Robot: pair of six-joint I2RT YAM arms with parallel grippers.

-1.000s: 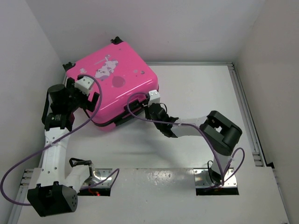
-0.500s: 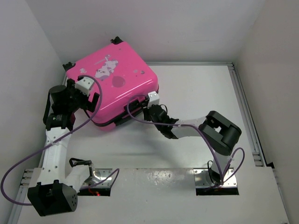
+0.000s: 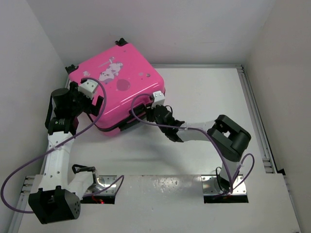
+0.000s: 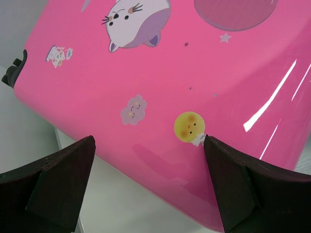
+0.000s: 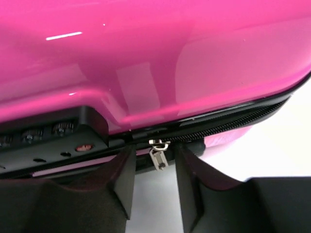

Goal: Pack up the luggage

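The zipper pull slants loose between my right gripper's open fingers, so next I line up with the black zipper and pinch the zipper pull (image 5: 159,146) near its top.
The luggage (image 3: 116,82) is a hot-pink hard-shell suitcase lying shut at the back left of the table, its cartoon animal print (image 4: 138,22) facing up. My left gripper (image 3: 89,99) sits at its near left edge. In the left wrist view that gripper (image 4: 148,145) is wide open, straddling the pink shell's edge (image 4: 160,73) without touching it. My right gripper (image 3: 149,114) is at the suitcase's front side. Its jaws (image 5: 154,160) stand open on either side of the small metal zipper pull (image 5: 158,156), with a gap on each side. The black zipper (image 5: 233,121) runs off to the right.
A black combination lock block (image 5: 43,133) sits left of the zipper pull. Black wheels (image 3: 120,42) stick out at the suitcase's far corners. White walls close in behind and on both sides. Purple cables (image 3: 141,104) loop over both arms.
My right gripper has edged up towards the suitcase's front side and its jaws are closing. The left arm and the suitcase have not moved.
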